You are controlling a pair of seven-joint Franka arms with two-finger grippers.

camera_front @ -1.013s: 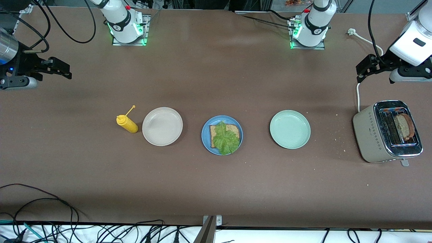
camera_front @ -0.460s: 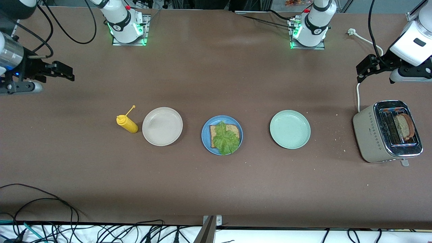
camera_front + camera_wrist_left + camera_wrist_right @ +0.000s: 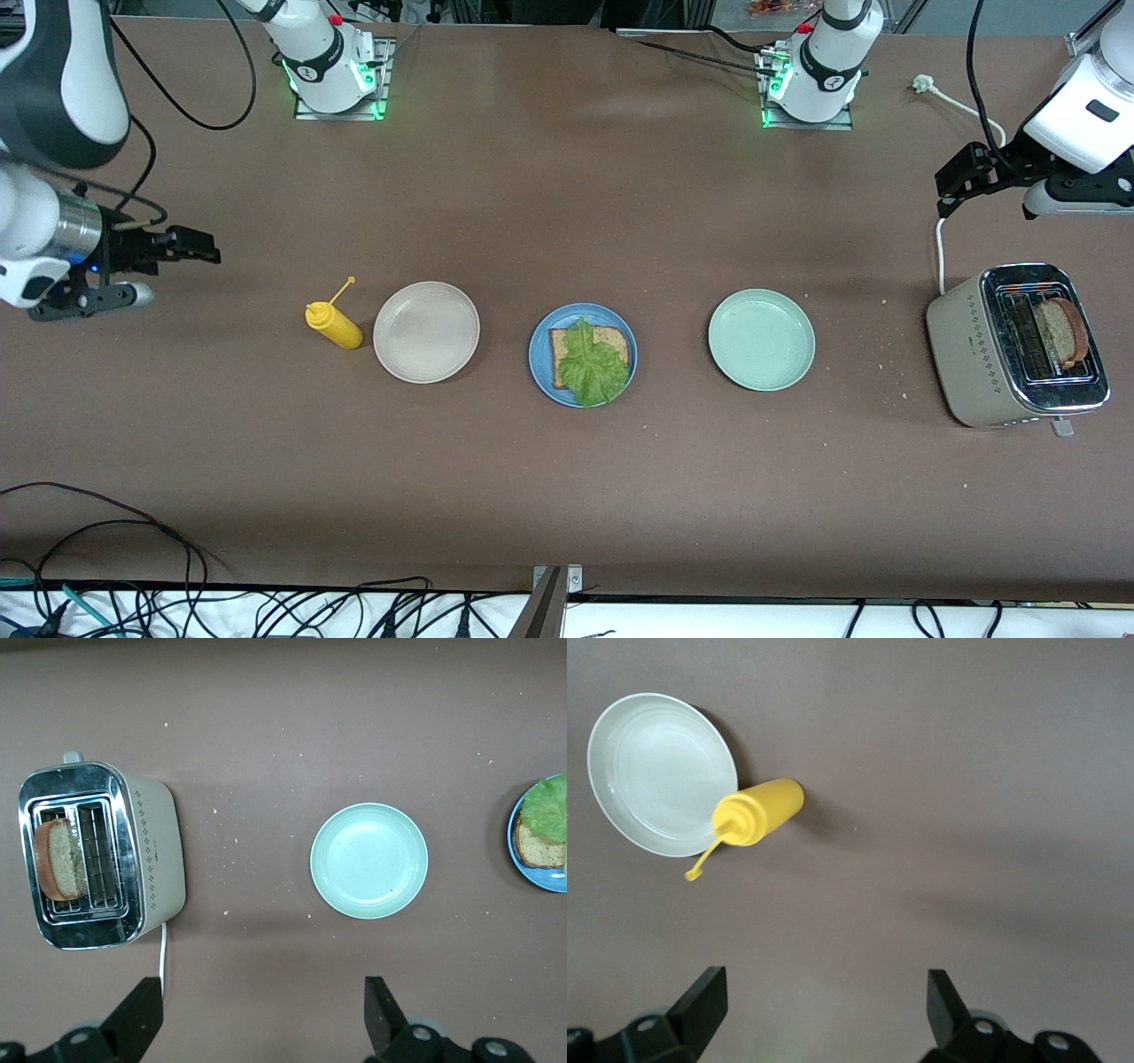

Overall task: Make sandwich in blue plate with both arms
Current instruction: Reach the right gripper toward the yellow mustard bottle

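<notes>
Next, my right gripper travels over to the yellow mustard bottle that is beside the beige plate, and then closes its fingers on the bottle's body [image 3: 339, 328] [image 3: 778, 802].
The blue plate [image 3: 539, 354] sits mid-table between two other plates. It holds the sandwich's lower half: a brown bread slice [image 3: 613, 339] with a ruffled lettuce leaf [image 3: 592, 363] on top. The left wrist view catches the blue plate [image 3: 536, 879] and lettuce leaf [image 3: 549, 806] at its edge. Another bread slice [image 3: 1060, 332] stands in a slot of the toaster [image 3: 966, 350] at the left arm's end. My left gripper [image 3: 961, 182] hangs open over the table by the toaster's cord. My right gripper [image 3: 190, 248] hovers open over bare table at the right arm's end.
A beige plate [image 3: 426, 331] and a yellow mustard bottle [image 3: 333, 324] with its cap hanging off stand toward the right arm's end. Toward the left arm's end is a pale green plate [image 3: 761, 339]. Crumbs dot the table near the toaster. Cables run along the front edge.
My right arm has swung in over the table, bringing its gripper closer to the mustard bottle. The left arm has not moved, and nothing on the table has shifted.
</notes>
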